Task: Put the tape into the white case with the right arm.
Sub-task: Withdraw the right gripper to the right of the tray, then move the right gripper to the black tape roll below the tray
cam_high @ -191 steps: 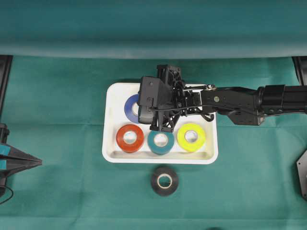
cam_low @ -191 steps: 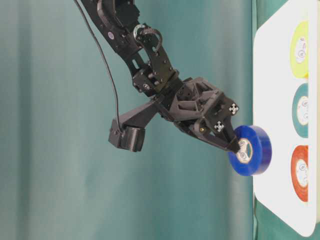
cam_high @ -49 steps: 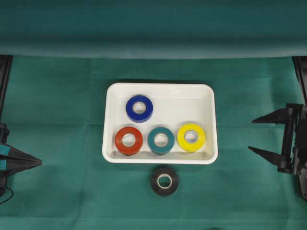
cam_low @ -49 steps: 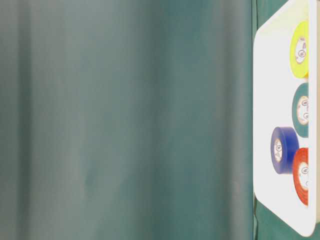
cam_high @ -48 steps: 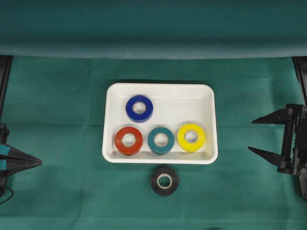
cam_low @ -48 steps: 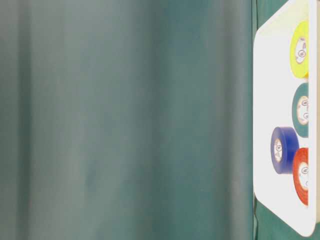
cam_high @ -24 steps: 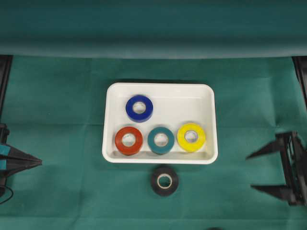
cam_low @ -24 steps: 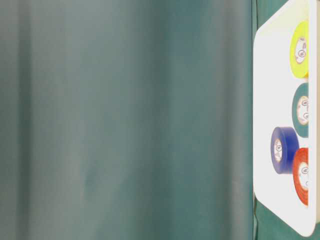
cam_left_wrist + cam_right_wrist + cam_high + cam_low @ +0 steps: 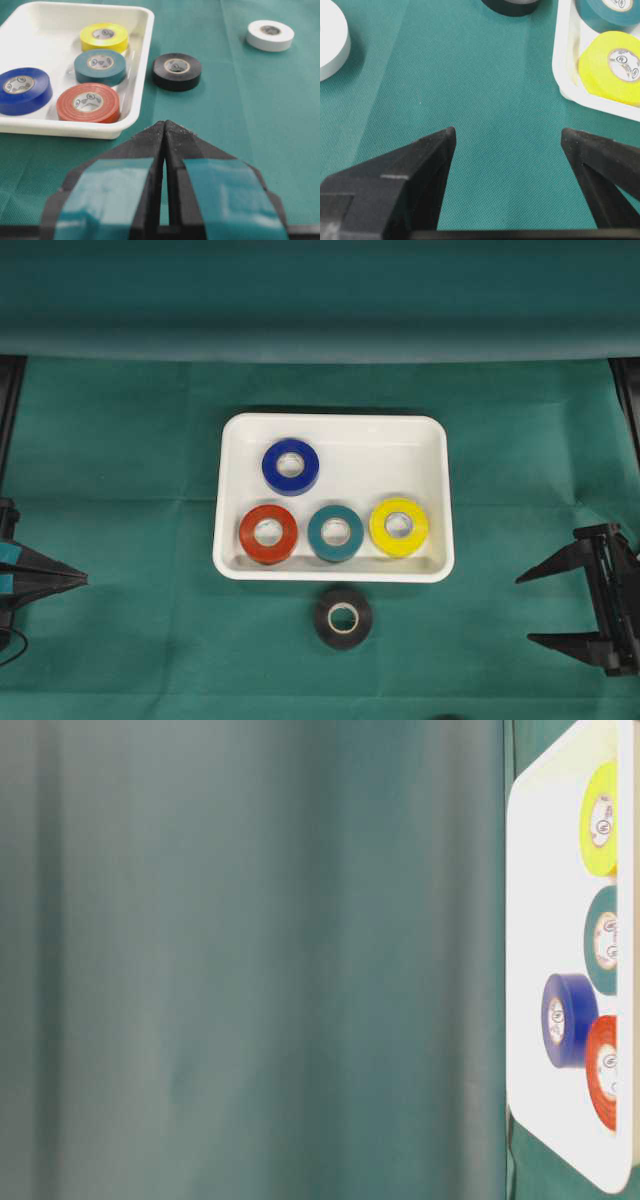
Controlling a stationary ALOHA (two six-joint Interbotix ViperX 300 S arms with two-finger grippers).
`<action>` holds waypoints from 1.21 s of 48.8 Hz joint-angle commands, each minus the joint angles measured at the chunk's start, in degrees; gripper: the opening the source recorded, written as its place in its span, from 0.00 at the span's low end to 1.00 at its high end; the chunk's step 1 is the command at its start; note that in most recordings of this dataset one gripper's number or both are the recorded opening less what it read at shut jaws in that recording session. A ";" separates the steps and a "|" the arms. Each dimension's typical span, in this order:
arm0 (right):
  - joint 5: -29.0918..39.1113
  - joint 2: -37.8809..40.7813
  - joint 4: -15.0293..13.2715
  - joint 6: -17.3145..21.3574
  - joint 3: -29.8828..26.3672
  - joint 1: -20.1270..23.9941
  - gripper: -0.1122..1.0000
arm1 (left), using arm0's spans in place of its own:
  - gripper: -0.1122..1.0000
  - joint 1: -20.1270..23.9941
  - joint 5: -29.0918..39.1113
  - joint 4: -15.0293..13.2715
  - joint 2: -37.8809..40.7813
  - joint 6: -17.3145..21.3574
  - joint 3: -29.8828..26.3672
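Note:
The robot's right gripper should move to the black tape roll and close on its side (image 9: 345,640) away from the white case, with one finger in its hole.
The white case (image 9: 430,425) lies mid-table and holds blue (image 9: 290,466), red (image 9: 269,531), teal (image 9: 336,532) and yellow (image 9: 399,526) tape rolls. A black tape roll (image 9: 343,617) lies flat on the cloth just in front of the case. A white tape roll (image 9: 270,35) lies further out and also shows in the right wrist view (image 9: 327,40). My right gripper (image 9: 524,610) stands open and empty at the right edge, well apart from the black roll. Bare cloth shows between its fingers in the right wrist view (image 9: 508,133). My left gripper (image 9: 165,122) is shut and empty at the left edge.
Green cloth covers the table, with a raised green fold along the back. The table-level view shows only the case (image 9: 530,870) and its rolls against a green curtain. Dark fixtures sit at both back corners.
The right gripper, still open, has slid along the right edge toward the table's front. The rolls and the left gripper have not moved.

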 commanded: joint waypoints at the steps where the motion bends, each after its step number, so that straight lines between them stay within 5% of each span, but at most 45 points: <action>1: -0.26 1.49 0.18 0.09 -1.93 0.09 0.71 | 0.10 0.09 -0.44 0.00 0.53 -0.09 -0.70; 59: -3.96 47.72 -1.14 -1.05 -36.04 0.09 0.71 | 0.10 0.09 -0.53 -0.18 0.53 -0.18 -0.62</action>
